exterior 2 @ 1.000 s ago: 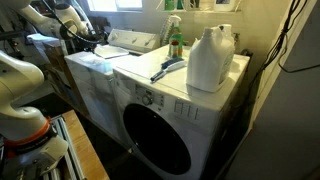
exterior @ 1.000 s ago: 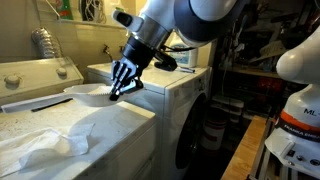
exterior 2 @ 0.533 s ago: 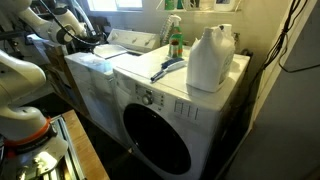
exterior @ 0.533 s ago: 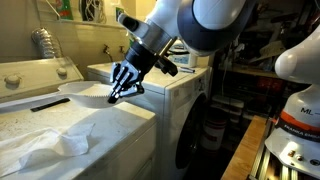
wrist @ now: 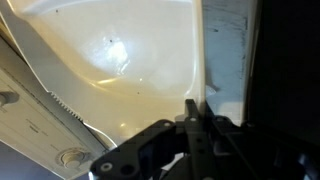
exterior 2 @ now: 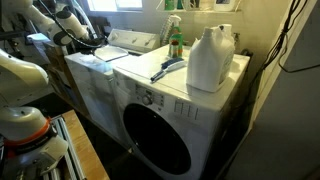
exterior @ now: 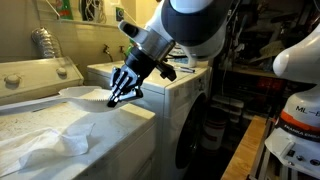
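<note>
Next, I should lower the shallow white dustpan outward and release it on top of the white laundry machine (exterior: 64, 107), just behind the crumpled white cloth. The dustpan is still held too high above the machine to let go now.
My gripper (exterior: 120, 95) is shut on the rim of a shallow white dustpan (exterior: 82, 93) and holds it well above the top of the white laundry machine with the knobbed back panel. In the wrist view the black fingers (wrist: 195, 115) pinch the dustpan's edge, and the dustpan's cream inside (wrist: 120, 50) fills the upper left. In an exterior view the arm (exterior 2: 68, 25) shows only small at the far left, with the dustpan showing beside the gripper.
A crumpled white cloth (exterior: 48, 146) lies on top of the laundry machine with the knobbed back panel, at the front left. A front-loading washer (exterior 2: 165, 115) carries a white jug (exterior 2: 210, 58), a green bottle (exterior 2: 176, 45) and a blue-handled brush (exterior 2: 167, 68). A white robot base (exterior: 295, 115) stands at the right.
The gripper has shifted a little to the left and lower with the dustpan still in it. Nothing else has moved.
</note>
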{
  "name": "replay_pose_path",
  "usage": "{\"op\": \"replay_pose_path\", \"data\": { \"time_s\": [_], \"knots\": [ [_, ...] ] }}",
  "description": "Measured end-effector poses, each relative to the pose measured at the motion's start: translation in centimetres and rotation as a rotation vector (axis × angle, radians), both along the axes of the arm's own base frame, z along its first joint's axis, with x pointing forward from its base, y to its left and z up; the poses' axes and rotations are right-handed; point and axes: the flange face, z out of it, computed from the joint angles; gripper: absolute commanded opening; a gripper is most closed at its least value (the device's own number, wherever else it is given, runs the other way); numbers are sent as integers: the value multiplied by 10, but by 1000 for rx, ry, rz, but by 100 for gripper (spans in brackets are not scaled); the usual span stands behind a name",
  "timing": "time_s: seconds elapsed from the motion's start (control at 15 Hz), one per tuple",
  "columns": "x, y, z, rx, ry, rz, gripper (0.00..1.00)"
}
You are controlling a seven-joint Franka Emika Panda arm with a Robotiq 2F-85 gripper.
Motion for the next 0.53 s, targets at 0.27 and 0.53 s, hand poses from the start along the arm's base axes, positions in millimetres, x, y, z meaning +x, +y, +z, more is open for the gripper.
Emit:
{"op": "replay_pose_path", "data": {
  "time_s": [0.27,0.53],
  "knots": [
    [21,8,-15,13,18,4,2],
    [55,23,-57,-17,26,18,2]
  ]
}}
